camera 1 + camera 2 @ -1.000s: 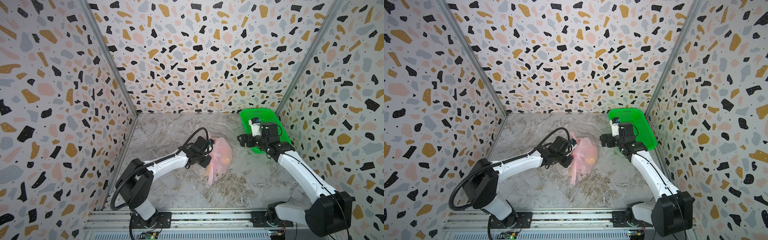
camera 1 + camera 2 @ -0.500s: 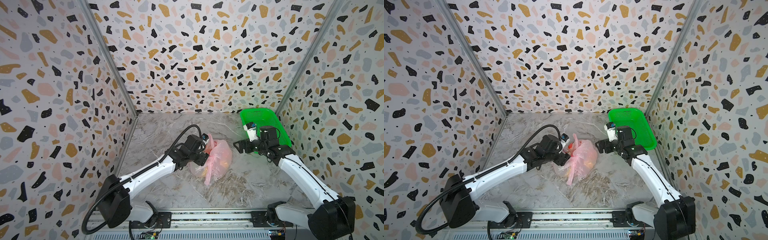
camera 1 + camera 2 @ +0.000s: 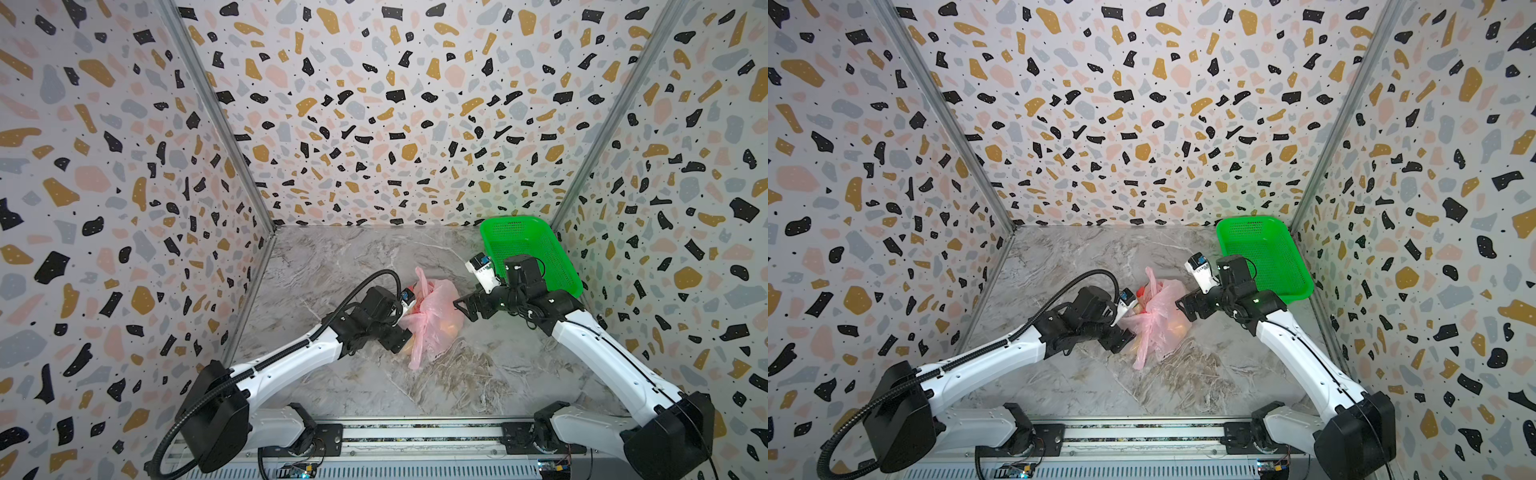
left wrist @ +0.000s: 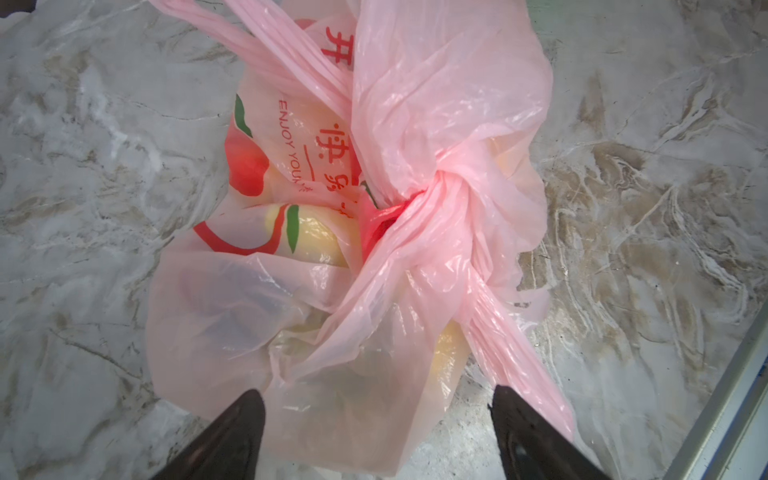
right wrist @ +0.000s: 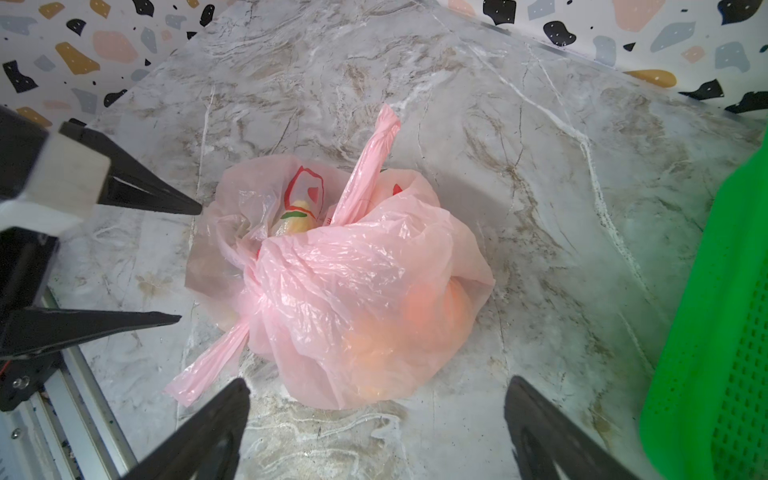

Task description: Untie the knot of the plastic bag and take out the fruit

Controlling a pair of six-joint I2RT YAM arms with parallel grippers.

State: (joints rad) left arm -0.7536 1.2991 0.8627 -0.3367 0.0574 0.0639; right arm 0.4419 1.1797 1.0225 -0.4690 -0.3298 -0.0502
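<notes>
The left gripper straddles the bag's loose edge, short of the knot, so it should pinch the fold (image 4: 344,329) beside the knot and pull against the right gripper.
The pink plastic bag (image 3: 436,309) (image 3: 1163,320) lies on the marble floor between my two grippers. Its knot (image 4: 442,189) is a tight twist with two strap tails, also seen in the right wrist view as the knot (image 5: 250,270). Fruit shows through the film: a yellow piece (image 4: 309,239) and orange pieces (image 5: 419,309). My left gripper (image 4: 376,399) (image 3: 401,334) is open, with the bag's loose edge lying unpinched between its fingers. My right gripper (image 5: 378,384) (image 3: 462,308) is open just short of the bag's other side, with nothing in it.
A bright green perforated basket (image 3: 536,253) (image 3: 1266,249) (image 5: 723,332) stands at the back right against the wall, behind my right wrist. Terrazzo-pattern walls close three sides. A metal rail (image 3: 415,436) runs along the front edge.
My left gripper drew back a little to the left above the bag, which rests on the floor. My right gripper moved down from the basket toward the bag.
</notes>
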